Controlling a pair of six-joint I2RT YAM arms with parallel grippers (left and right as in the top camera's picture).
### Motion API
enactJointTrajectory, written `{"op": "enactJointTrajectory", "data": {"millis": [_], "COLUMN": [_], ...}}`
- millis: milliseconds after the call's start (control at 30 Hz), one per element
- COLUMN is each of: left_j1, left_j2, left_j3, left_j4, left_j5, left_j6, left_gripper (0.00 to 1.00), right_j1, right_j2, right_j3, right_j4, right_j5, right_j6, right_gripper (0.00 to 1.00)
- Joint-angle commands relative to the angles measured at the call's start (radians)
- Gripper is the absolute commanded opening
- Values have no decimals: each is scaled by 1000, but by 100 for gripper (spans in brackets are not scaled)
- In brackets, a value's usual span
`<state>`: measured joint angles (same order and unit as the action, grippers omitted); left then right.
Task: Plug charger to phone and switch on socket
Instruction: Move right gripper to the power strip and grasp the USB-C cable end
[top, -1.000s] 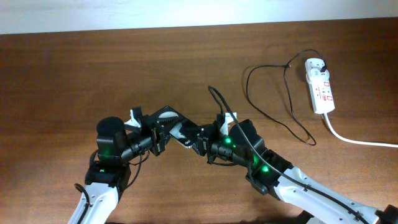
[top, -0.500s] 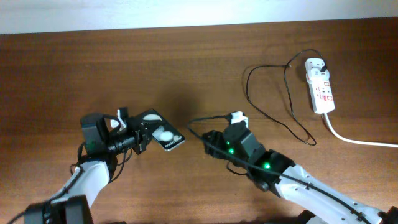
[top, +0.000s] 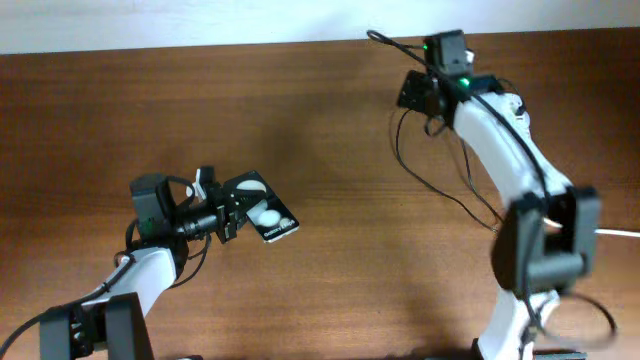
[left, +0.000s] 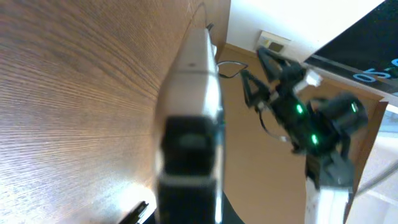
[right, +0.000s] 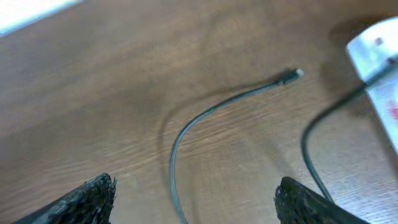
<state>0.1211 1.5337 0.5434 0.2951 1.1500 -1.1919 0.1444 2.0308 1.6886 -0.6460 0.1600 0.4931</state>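
The charger's plug lies loose past the open fingers of my right gripper, so that gripper should take the cable (right: 268, 85) just behind the plug, to keep the plug's tip clear for the phone.
My left gripper (top: 228, 217) is shut on the phone (top: 266, 214), a black slab whose glossy screen reflects two round lights, held just above the table at the left. In the left wrist view the phone (left: 194, 87) shows edge-on, running away from the gripper (left: 188, 199). My right gripper (top: 417, 90) stands open at the far right, over the charger (top: 402, 150). The right wrist view has the thin black charger (right: 186, 130) curving across the wood, its small plug (right: 292, 74) lying free; the gripper (right: 199, 202) holds nothing. The white socket (right: 379, 56) shows at that view's right edge.
My right arm (top: 500, 140) stretches across the far right of the table and covers most of the socket in the overhead view. The table's back edge (top: 250, 48) meets a white wall. Dark wood (top: 330, 140) lies between the two arms.
The two grippers were together at the centre. The right one opened and swung away to the far right near the socket. The left one drew the phone slightly left.
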Motion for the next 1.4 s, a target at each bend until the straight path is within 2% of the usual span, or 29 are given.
{"op": "enactJointTrajectory", "data": {"millis": [0,100,167,267,333,367,400,467,500,600,700,800,833,867,967,1067,1100,1133,1167,1233,1300,1367], "left_j1": [4,4,4,4,4,4,4,4,4,4,4,4,4,4,4,4,4,4,4,4,4,4], "left_j2": [1,1,1,1,1,1,1,1,1,1,1,1,1,1,1,1,1,1,1,1,1,1], "left_j3": [16,16,16,16,16,17,16,16,17,16,16,17,16,16,16,17,17,17,16,17,16,17], "left_j4": [6,6,6,6,6,6,6,6,6,7,7,7,7,7,7,7,7,7,7,7,7,7], "left_j5": [24,24,21,21,21,21,21,21,21,21,21,21,21,21,21,21,21,21,21,21,21,21], "left_j6": [20,20,20,20,20,20,20,20,20,20,20,20,20,20,20,20,20,20,20,20,20,20], "left_gripper": [0,0,0,0,0,0,0,0,0,0,0,0,0,0,0,0,0,0,0,0,0,0], "right_j1": [-2,-36,-57,-93,-94,-94,-94,-87,-78,-6,138,237,253,254,253,253,253,254,254,254,254,254], "right_j2": [176,269,280,323,333,333,333,333,333,327,326,326,326,326,326,327,327,327,327,327,327,327], "right_j3": [118,119,119,119,118,118,118,118,118,124,124,124,124,124,124,123,123,121,116,116,116,116], "right_j4": [67,127,127,116,115,116,116,134,133,16,-259,-380,-371,-345,-245,-229,-244,-259,-259,-267,-274,-245], "right_j5": [34,58,62,53,37,32,31,-83,-131,-285,-280,-249,-161,-84,-66,-69,-70,-69,-69,-69,-69,-34], "right_j6": [-3,159,198,250,253,253,251,121,50,-154,-260,-279,-279,-276,-276,-276,-275,-275,-275,-275,-275,-275], "right_gripper": [86,85,85,75,61,50,34,18,13,7,7,12,25,48,99,99,87,69,58,48,42,41]}}
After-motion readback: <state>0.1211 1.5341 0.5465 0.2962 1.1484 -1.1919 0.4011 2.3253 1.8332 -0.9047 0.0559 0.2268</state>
